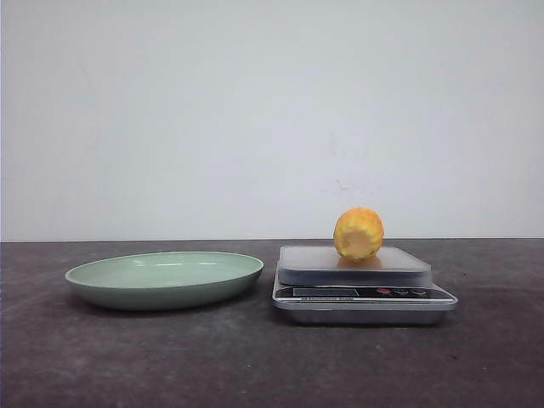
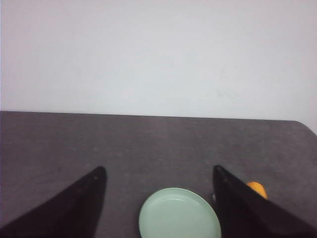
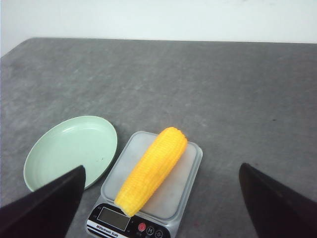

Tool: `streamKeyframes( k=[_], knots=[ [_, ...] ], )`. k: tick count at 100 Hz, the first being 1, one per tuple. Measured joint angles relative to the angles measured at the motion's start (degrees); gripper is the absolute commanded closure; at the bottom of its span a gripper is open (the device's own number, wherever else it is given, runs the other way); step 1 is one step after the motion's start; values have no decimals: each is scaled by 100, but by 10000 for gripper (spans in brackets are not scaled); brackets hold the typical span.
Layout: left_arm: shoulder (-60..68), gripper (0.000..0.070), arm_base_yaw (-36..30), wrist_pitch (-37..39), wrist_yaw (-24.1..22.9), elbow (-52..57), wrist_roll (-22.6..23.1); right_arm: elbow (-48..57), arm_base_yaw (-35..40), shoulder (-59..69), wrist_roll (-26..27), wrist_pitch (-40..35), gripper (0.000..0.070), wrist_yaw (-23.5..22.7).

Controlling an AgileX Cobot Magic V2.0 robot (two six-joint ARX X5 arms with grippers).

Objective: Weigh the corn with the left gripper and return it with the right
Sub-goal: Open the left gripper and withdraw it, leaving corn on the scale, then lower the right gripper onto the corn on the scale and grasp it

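I need to next move my right gripper over to the middle of the yellow corn [image 1: 359,221] [image 3: 152,170] on the silver kitchen scale and close it there.
The yellow corn [image 1: 358,233] lies on the platform of a silver kitchen scale [image 1: 364,287]; seen from the right wrist it is a long cob [image 3: 152,170] stretched along the scale [image 3: 168,208]. A pale green plate [image 1: 166,278] sits empty to the scale's left. My left gripper [image 2: 159,173] is open, high above the plate [image 2: 179,214], with a sliver of corn [image 2: 257,188] past one finger. My right gripper [image 3: 162,171] is open too, held above the scale with the cob between its spread fingers and nothing held. Neither gripper shows in the front view.
The dark grey table [image 1: 102,357] runs back to a plain white wall [image 1: 255,110]. The scale's display and buttons [image 3: 130,224] face the robot. The plate [image 3: 70,149] lies close beside the scale.
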Motion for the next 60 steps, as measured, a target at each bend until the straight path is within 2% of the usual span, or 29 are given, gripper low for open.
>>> streamKeyframes(
  k=[10, 34, 60],
  knots=[
    [0, 353, -4, -50, 155, 0, -61, 0, 164, 205, -2, 133, 71, 4],
    [0, 352, -7, -103, 160, 0, -66, 0, 723, 1167, 52, 739, 71, 22],
    [0, 352, -7, -232, 160, 0, -63, 0, 1141, 2586, 317, 1403, 71, 367]
  ],
)
